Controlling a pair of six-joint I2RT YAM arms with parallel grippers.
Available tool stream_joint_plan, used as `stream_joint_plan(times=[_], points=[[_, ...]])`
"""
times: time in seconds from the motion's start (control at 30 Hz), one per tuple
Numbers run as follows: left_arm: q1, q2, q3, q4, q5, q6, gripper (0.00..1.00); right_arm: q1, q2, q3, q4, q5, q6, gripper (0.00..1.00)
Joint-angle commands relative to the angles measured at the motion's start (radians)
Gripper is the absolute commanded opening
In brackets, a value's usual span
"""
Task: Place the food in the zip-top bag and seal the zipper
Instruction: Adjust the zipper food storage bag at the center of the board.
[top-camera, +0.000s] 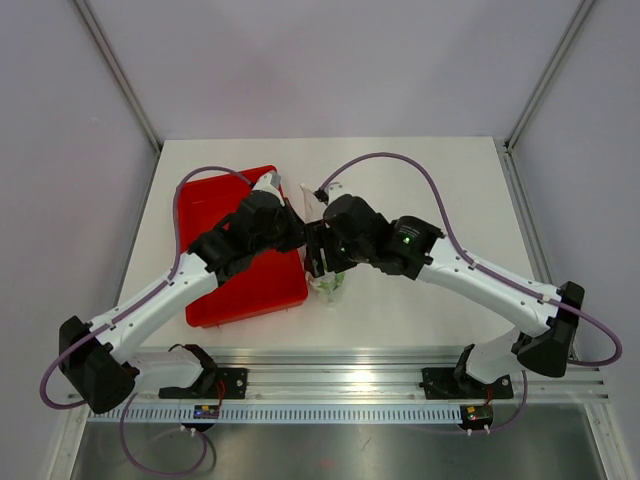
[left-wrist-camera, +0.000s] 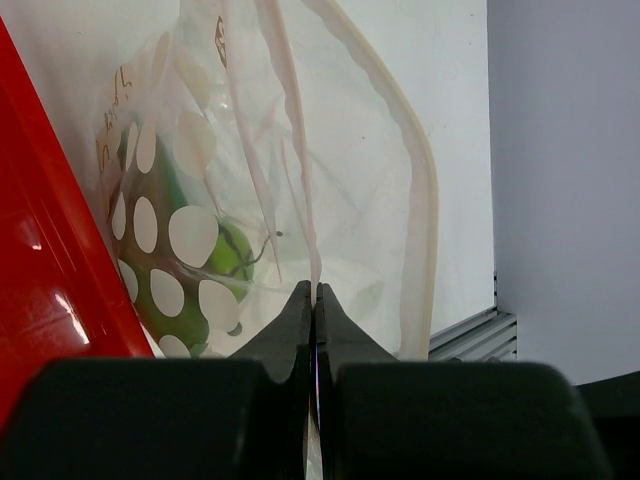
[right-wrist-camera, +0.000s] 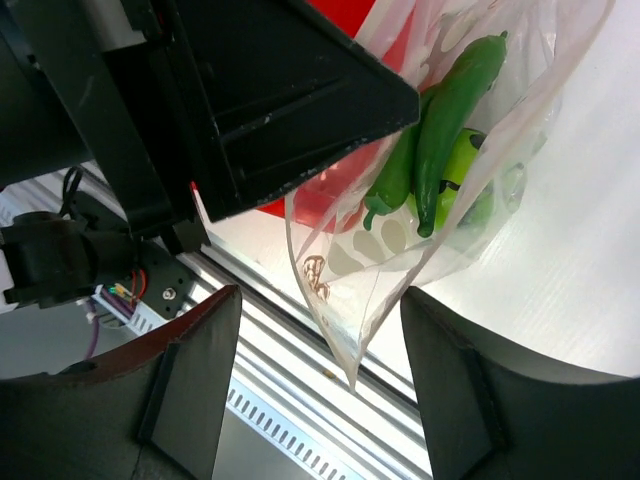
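My left gripper is holding the bag's edge away from the zipper's far end (top-camera: 308, 190), so it should move to that end once my right gripper has the bag's corner.
The clear zip-top bag (left-wrist-camera: 350, 180) with white dots hangs from my left gripper (left-wrist-camera: 316, 292), which is shut on a thin pale strip at its edge. The pale zipper (left-wrist-camera: 428, 210) curves down the bag's right side. The lime-green ball (left-wrist-camera: 228, 255) lies inside the bag. In the right wrist view a dark green pod (right-wrist-camera: 455, 105), a second darker pod (right-wrist-camera: 397, 170) and the ball (right-wrist-camera: 468, 170) sit inside the bag (right-wrist-camera: 345, 290). My right gripper (right-wrist-camera: 320, 300) is open, its fingers (right-wrist-camera: 190, 380) on either side of the bag's lower corner, not touching. From above, both grippers (top-camera: 300, 238) (top-camera: 322, 258) meet over the bag (top-camera: 328, 285).
The red tray (top-camera: 225, 215) lies left of the bag, partly under the left arm, and its edge shows in the left wrist view (left-wrist-camera: 50, 260). The metal rail (top-camera: 350, 385) runs along the table's near edge. Purple cables loop over both arms.
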Motion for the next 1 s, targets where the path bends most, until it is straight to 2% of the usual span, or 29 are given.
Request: stream_joint_plan(times=[0.0,0.23,0.3,0.37,0.4,0.43,0.5,0.53,0.6,0.63,0.7,0.87,0.97], points=[[0.001,0.005,0.048,0.023,-0.020,-0.032,0.00,0.026,0.045,0.058,-0.017,0.101,-0.032,0.72],[0.001,0.002,0.042,0.017,-0.021,-0.046,0.00,0.031,0.083,0.061,0.060,0.194,-0.003,0.69],[0.001,-0.005,0.038,0.022,-0.015,-0.044,0.00,0.031,0.085,0.049,0.084,0.243,0.005,0.63],[0.001,-0.006,0.040,0.023,-0.009,-0.038,0.00,0.031,0.083,0.035,0.121,0.267,-0.010,0.47],[0.001,-0.009,0.040,0.022,-0.004,-0.034,0.05,0.031,0.083,0.030,0.129,0.280,-0.020,0.40],[0.001,-0.012,0.040,0.023,0.000,-0.028,0.11,0.031,0.080,0.018,0.141,0.286,-0.032,0.23],[0.004,-0.021,0.042,0.017,-0.007,0.003,0.30,0.031,0.068,0.003,0.159,0.292,-0.046,0.14],[0.006,-0.035,0.045,0.013,-0.012,0.015,0.57,0.032,0.054,-0.015,0.173,0.290,-0.055,0.13],[0.029,-0.047,0.049,0.011,0.002,0.044,0.79,0.031,0.042,-0.034,0.179,0.287,-0.084,0.06],[0.041,-0.057,0.055,0.008,0.012,0.052,0.97,0.028,0.030,-0.040,0.179,0.289,-0.101,0.06],[0.079,-0.061,0.077,-0.006,0.037,0.078,0.99,0.021,0.017,-0.057,0.178,0.272,-0.116,0.00],[0.220,-0.095,0.092,-0.015,0.092,0.161,0.99,-0.020,-0.033,-0.101,0.199,0.177,-0.194,0.00],[0.327,-0.113,0.068,0.040,0.181,0.237,0.97,-0.069,-0.067,-0.141,0.222,0.040,-0.260,0.00]])
